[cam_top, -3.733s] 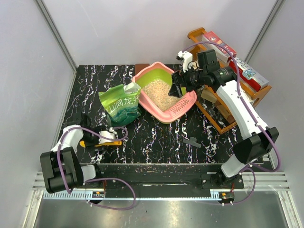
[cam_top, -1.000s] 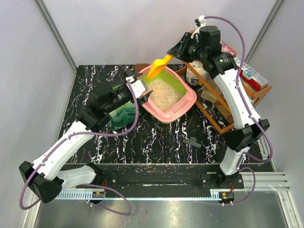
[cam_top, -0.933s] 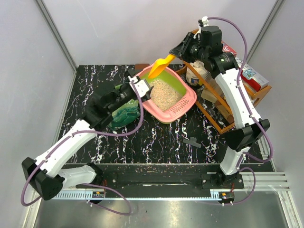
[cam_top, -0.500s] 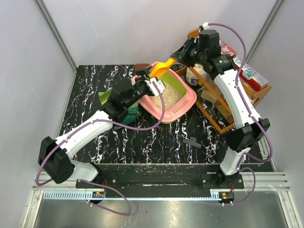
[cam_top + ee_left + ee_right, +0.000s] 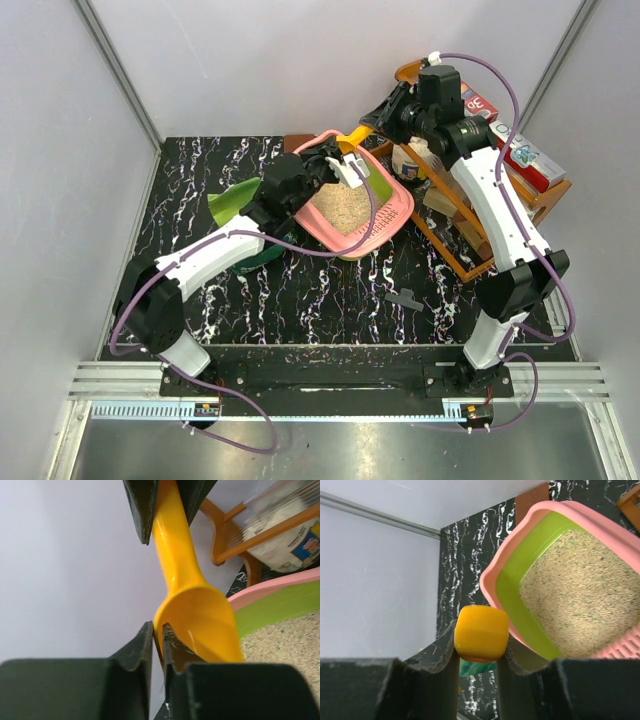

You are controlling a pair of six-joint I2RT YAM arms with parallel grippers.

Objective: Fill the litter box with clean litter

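Only the end of the handle is in my right gripper's fingertips, so it should open and grip the scoop's handle (image 5: 178, 555) deeper while my left gripper holds the bowl.
The pink litter box (image 5: 396, 213) with lime-green inner walls sits at the back of the table. It holds a bed of beige clean litter (image 5: 346, 207). A yellow-orange scoop (image 5: 352, 137) hangs over its far corner. My right gripper (image 5: 376, 118) is shut on the scoop's handle (image 5: 481, 632). My left gripper (image 5: 157, 627) pinches the rim of the scoop's empty bowl (image 5: 202, 617), one finger inside and one outside. The litter box rim (image 5: 280, 587) and litter (image 5: 287, 640) lie just below the bowl. In the right wrist view the litter box (image 5: 504, 587) and litter (image 5: 575, 595) lie beyond the handle.
A green bag (image 5: 230, 200) lies left of the box, partly under my left arm. A brown wooden rack (image 5: 470, 245) with packets stands right of the box, close to my right arm. A small dark piece (image 5: 404, 298) lies on the black marbled table (image 5: 330, 300).
My left arm has swung from the front left of the table up to the scoop, and its jaws have closed on the bowl's rim. The right gripper has closed on the handle.
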